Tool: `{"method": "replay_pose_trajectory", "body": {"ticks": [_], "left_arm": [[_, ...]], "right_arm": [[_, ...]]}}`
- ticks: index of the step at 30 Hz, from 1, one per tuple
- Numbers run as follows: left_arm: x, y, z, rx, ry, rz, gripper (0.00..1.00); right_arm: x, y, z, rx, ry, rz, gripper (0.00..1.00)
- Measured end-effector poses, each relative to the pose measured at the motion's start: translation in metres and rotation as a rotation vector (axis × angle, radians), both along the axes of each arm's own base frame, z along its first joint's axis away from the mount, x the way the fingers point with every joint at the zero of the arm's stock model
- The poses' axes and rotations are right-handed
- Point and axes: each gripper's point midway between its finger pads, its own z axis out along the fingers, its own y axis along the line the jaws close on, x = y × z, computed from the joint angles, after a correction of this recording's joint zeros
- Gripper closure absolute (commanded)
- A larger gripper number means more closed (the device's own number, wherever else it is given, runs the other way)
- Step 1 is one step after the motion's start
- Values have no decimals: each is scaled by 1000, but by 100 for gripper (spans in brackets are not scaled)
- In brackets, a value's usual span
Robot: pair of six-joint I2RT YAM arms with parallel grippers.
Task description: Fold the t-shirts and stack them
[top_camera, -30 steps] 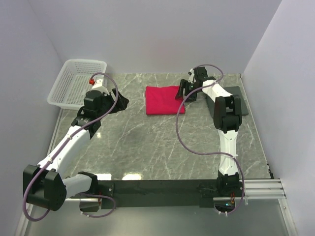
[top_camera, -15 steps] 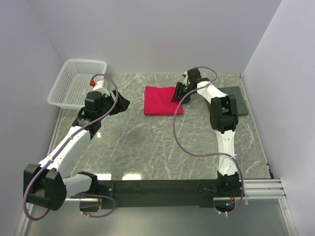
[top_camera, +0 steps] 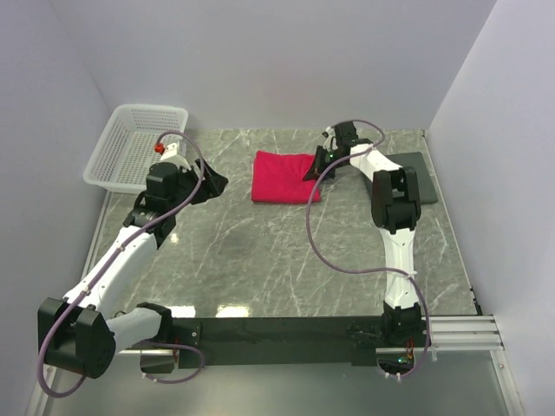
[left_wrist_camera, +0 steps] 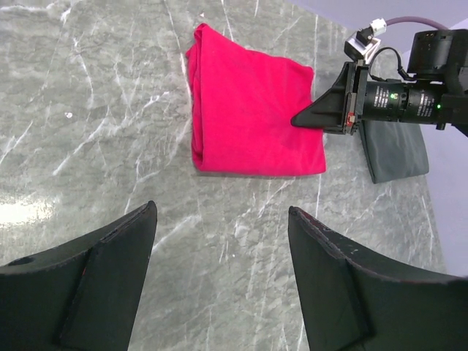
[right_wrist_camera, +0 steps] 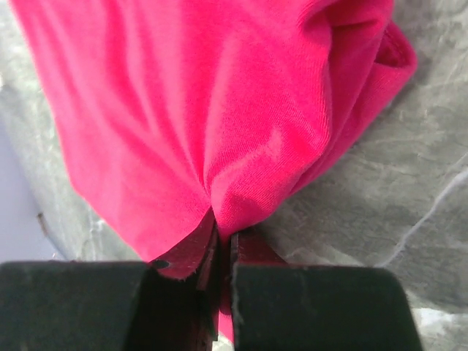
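Observation:
I will release the crimson-red t-shirt with my right gripper on top of the dark grey pad (top_camera: 395, 179), near the table's basket-free back corner.
A crimson-red t-shirt (top_camera: 283, 177) lies folded into a rectangle on the marble table, at the back middle. In the left wrist view the t-shirt (left_wrist_camera: 248, 110) shows as a flat folded pad. My right gripper (top_camera: 312, 171) is shut on the t-shirt's right edge; in the right wrist view the t-shirt (right_wrist_camera: 205, 117) bunches where the right gripper (right_wrist_camera: 223, 238) pinches it. My left gripper (left_wrist_camera: 219, 216) hangs open over bare marble, to the left of the shirt and apart from it. In the top view the left gripper (top_camera: 218, 180) points toward the shirt.
A white mesh basket (top_camera: 139, 146) stands at the back left corner. A dark grey pad (top_camera: 414, 178) lies at the back right, under the right arm. Purple cables loop over both arms. Walls close in the table on three sides.
My right gripper moved left onto the shirt's right edge and went from open to shut on the fabric. The shirt shifted slightly left. The left arm barely moved.

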Motion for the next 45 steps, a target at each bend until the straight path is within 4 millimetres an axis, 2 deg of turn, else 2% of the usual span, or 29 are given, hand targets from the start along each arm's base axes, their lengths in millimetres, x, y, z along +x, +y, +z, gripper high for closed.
{"method": "replay_pose_trajectory", "body": {"ticks": [4, 11, 15, 28, 37, 45], "left_arm": [[-4, 1, 7, -8, -19, -1, 23], [-15, 1, 4, -19, -26, -10, 23], [-21, 2, -1, -23, -21, -13, 23], [-31, 1, -17, -42, -14, -26, 22], [-34, -1, -29, -47, -4, -40, 22], [-33, -4, -29, -55, -12, -53, 22]], "right_arm": [[0, -7, 15, 51, -34, 37, 100], [0, -28, 67, 42, -166, 90, 100], [-9, -39, 86, -11, -208, 126, 100], [-31, -88, 93, -299, -244, 201, 100], [-32, -138, 128, -441, -333, 227, 100], [-24, -185, 151, -523, -391, 220, 100]]}}
